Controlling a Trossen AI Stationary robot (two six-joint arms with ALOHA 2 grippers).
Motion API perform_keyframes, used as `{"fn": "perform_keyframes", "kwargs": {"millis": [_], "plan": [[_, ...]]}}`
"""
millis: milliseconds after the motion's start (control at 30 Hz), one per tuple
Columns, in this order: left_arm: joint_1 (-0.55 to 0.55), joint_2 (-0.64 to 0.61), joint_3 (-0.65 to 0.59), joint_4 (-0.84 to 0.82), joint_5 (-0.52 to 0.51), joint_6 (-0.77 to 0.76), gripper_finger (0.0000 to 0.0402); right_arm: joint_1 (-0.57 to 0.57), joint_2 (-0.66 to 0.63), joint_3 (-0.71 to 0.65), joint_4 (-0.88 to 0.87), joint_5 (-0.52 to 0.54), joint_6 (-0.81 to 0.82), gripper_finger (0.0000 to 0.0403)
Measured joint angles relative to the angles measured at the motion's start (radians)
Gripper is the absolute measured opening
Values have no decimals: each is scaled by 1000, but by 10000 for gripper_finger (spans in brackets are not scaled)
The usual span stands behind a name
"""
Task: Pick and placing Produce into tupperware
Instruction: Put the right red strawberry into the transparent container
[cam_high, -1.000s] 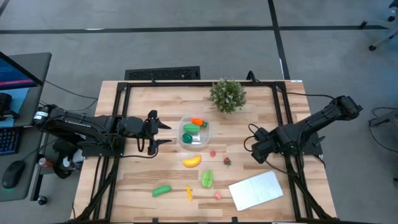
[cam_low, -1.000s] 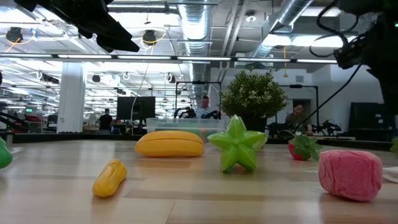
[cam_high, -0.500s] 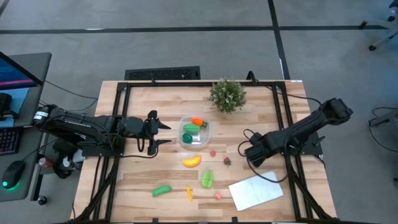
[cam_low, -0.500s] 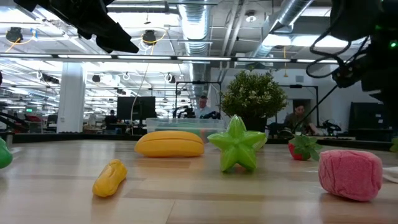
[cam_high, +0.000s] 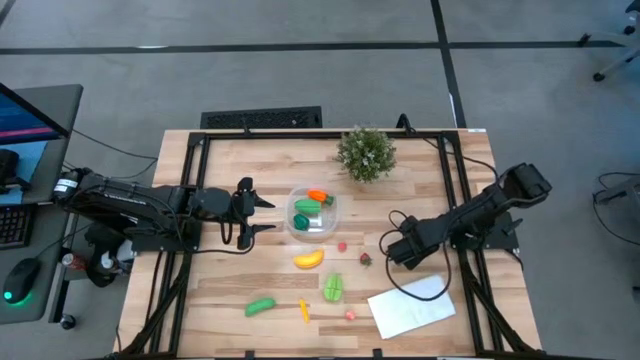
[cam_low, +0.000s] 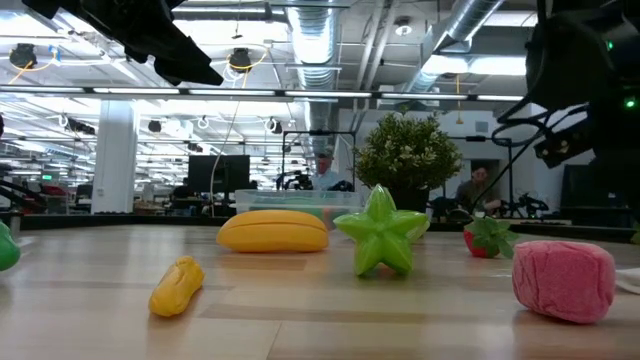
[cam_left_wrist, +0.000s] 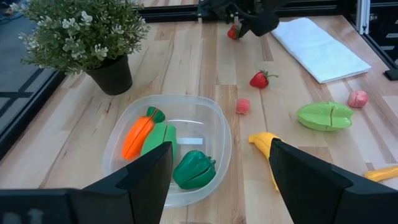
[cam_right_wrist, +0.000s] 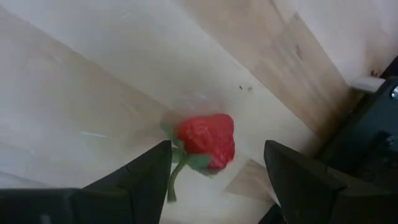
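The strawberry's stem slants toward a finger of my right gripper. I need to open, turn my right gripper and close around the strawberry's red body (cam_right_wrist: 211, 138).
The clear tupperware (cam_high: 312, 212) stands mid-table and holds an orange carrot (cam_left_wrist: 137, 134) and green pieces (cam_left_wrist: 194, 169). My left gripper (cam_high: 268, 216) hovers open just left of it. My right gripper (cam_high: 387, 250) is open and points down over a red strawberry (cam_right_wrist: 208, 138), which lies on the wood between its fingers, untouched. Another strawberry (cam_high: 365, 259) and a pink berry (cam_high: 342, 245) lie nearby. Loose on the table are a banana (cam_high: 308, 260), a green star fruit (cam_high: 332, 287), a green piece (cam_high: 260, 306), a small yellow piece (cam_high: 304, 311) and a pink berry (cam_high: 351, 314).
A potted plant (cam_high: 366, 152) stands at the far side behind the tupperware. A flat white sheet (cam_high: 412, 305) lies at the near right, just beside the right arm. Black frame rails (cam_high: 185, 200) run along the table's edges. People sit in the room beyond.
My right gripper has moved toward the table's left, closing in on the strawberries, with its arm folding in behind it. My left arm and the produce have stayed where they were.
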Motion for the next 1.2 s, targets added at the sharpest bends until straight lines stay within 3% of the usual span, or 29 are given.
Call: {"fn": "perform_keyframes", "kwargs": {"millis": [600, 1200], "plan": [[0, 0, 0, 1, 0, -10, 256, 0, 40, 1, 66, 3, -53, 243], [0, 0, 0, 2, 0, -10, 256, 1, 41, 0, 102, 2, -83, 117]]}}
